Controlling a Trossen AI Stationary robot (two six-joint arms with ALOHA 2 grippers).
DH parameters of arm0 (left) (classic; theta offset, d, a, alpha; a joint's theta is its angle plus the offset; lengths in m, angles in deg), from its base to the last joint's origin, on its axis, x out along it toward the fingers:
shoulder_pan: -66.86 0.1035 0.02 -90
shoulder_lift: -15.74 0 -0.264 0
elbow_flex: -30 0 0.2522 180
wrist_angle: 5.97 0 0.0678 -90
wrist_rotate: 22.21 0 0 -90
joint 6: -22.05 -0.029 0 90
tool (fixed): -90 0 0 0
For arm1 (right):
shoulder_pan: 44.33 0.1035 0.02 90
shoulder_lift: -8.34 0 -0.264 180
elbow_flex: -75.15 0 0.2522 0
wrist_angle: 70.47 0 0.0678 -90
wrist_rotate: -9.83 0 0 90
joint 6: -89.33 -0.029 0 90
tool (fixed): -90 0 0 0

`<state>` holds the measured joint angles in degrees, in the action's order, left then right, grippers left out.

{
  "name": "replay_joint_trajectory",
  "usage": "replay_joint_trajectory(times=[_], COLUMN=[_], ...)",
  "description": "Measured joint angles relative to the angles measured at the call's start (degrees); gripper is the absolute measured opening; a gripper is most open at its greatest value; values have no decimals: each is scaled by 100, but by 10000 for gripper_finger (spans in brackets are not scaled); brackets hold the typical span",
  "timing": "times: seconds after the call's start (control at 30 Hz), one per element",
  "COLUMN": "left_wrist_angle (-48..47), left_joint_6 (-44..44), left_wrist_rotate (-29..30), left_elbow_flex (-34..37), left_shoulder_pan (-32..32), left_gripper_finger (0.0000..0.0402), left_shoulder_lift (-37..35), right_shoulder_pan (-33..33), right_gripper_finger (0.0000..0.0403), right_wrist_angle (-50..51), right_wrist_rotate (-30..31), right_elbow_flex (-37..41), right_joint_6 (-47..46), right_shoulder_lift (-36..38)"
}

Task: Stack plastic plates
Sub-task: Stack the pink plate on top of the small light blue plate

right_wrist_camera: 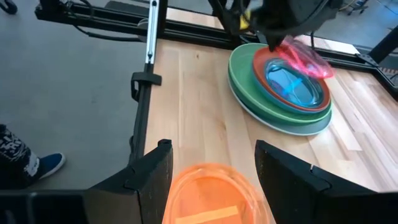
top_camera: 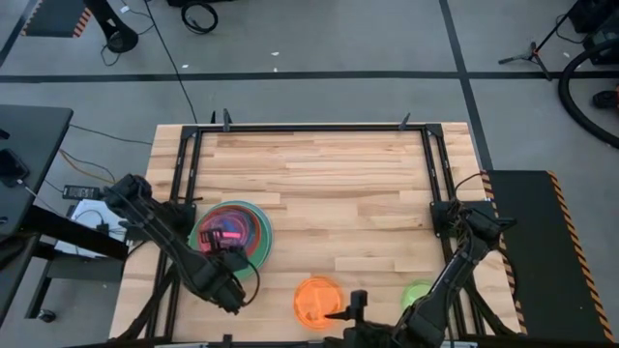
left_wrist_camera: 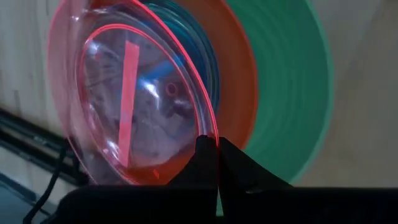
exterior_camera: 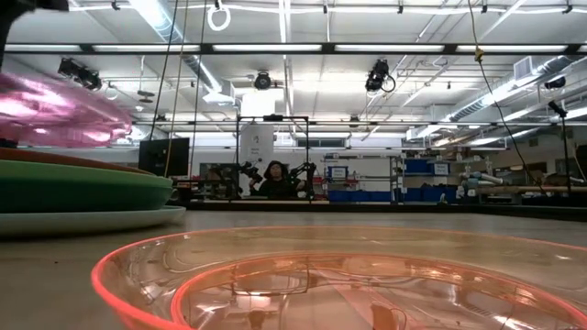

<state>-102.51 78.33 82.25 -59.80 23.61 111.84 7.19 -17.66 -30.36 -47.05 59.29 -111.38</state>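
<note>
My right gripper is going to close on the rim of the orange plate (top_camera: 341, 303), on the side that faces the lime plate.
A stack of plates (top_camera: 261, 244) lies on the table's left: pale and green plates at the bottom, a red-orange one (right_wrist_camera: 260, 74), then a blue one (right_wrist_camera: 292, 87). My left gripper (top_camera: 230, 259) holds a translucent pink plate (left_wrist_camera: 137, 93) tilted above the stack. A translucent orange plate (top_camera: 317, 300) rests flat near the table's near edge. My right gripper (right_wrist_camera: 211, 171) is open, with its fingers well above the table and not touching the orange plate. A lime plate (top_camera: 418, 293) lies flat to the right. My left gripper (left_wrist_camera: 217, 155) pinches the pink plate's rim (left_wrist_camera: 210, 134) between its two fingers, on the side toward the table's near edge. The plate is lifted clear and tilted steeply over the stack (left_wrist_camera: 292, 93), its far rim higher in the low view (exterior_camera: 55, 110).
A black metal frame (top_camera: 309, 130) runs round the table top, with a post (right_wrist_camera: 149, 43) at the near left side. Bare wood spreads across the middle and far half of the table (top_camera: 338, 184). A person sits far off in the room (exterior_camera: 275, 179).
</note>
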Motion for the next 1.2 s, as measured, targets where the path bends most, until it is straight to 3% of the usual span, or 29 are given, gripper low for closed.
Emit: replay_joint_trajectory(times=[0.17,0.43,1.0,1.2], left_wrist_angle=[736,890,1425,1422], left_joint_6=[-169,-213,-296,-294], left_wrist_rotate=[99,284,334,334], left_elbow_flex=[603,1181,1273,1273], left_shoulder_pan=[77,214,232,205], left_gripper_finger=[2,2,11,20], left_shoulder_lift=[0,0,-3,-3], right_shoulder_pan=[-67,-153,-233,-323], right_gripper_finger=[232,232,232,232], right_wrist_angle=[2,4,7,-65], right_wrist_rotate=[-189,-298,-323,-1201], right_elbow_flex=[0,0,0,244], right_joint_6=[2,10,173,223], right_shoulder_lift=[0,0,0,-8])
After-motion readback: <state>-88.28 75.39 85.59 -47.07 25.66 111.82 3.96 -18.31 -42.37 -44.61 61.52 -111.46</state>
